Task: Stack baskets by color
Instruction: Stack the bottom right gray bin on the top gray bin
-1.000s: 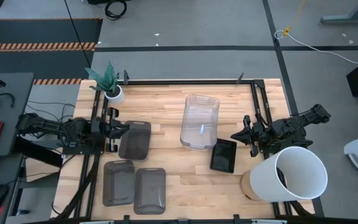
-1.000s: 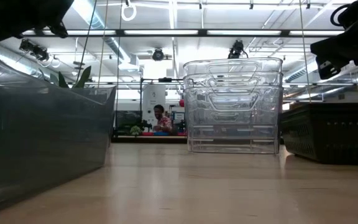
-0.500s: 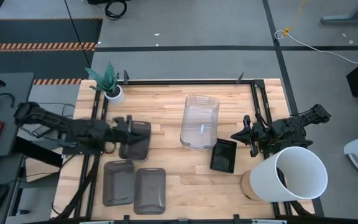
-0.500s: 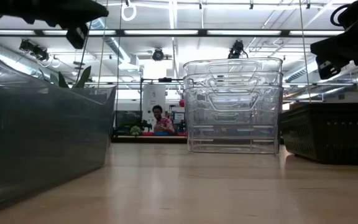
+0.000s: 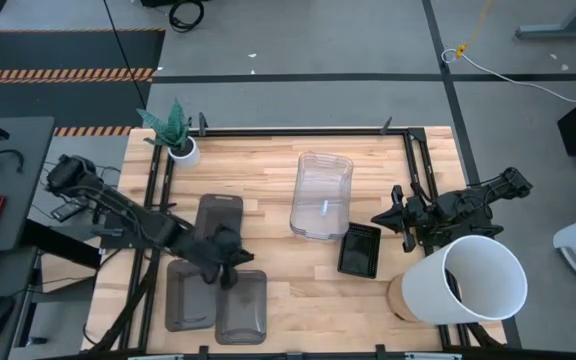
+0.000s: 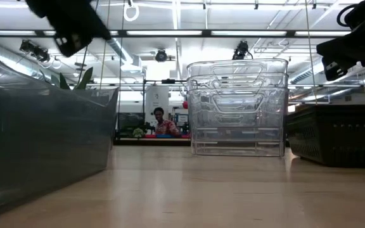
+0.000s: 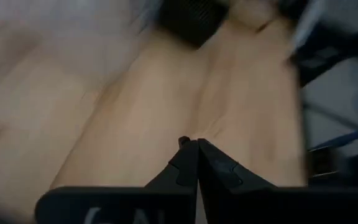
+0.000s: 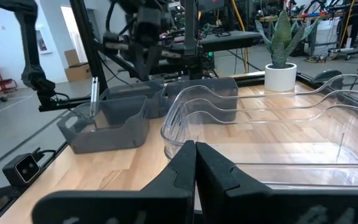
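Next, I need to close my left gripper on the far rim (image 5: pixel 245 272) of the front grey basket nearer the black basket.
Three smoky grey baskets stand on the table's left half: one farther back (image 5: pixel 218 218) and two side by side near the front edge (image 5: pixel 190 293) (image 5: pixel 241 306). A stack of clear baskets (image 5: pixel 321 195) stands mid-table, with a black perforated basket (image 5: pixel 359 250) to its near right. My left gripper (image 5: pixel 232 278) hangs shut in the air over the far rim of the near-right grey basket, touching nothing; its wrist view shows its shut fingers (image 7: pixel 196 152) above bare wood. My right gripper (image 5: pixel 378 217) waits shut at the right, level, beside the clear stack (image 8: pixel 260 124).
A big white bucket (image 5: pixel 465 280) stands upright at the near right corner. A small white plant pot (image 5: pixel 182 151) stands at the far left corner. Black frame rails (image 5: pixel 298 130) border the table. Bare wood lies between the grey baskets and the clear stack.
My left arm has swung out from the table's left edge, passed over the far grey basket and gone toward the right and near edges, ending above the two near grey baskets. Its wrist has rolled and tipped on the way. The baskets have stayed put.
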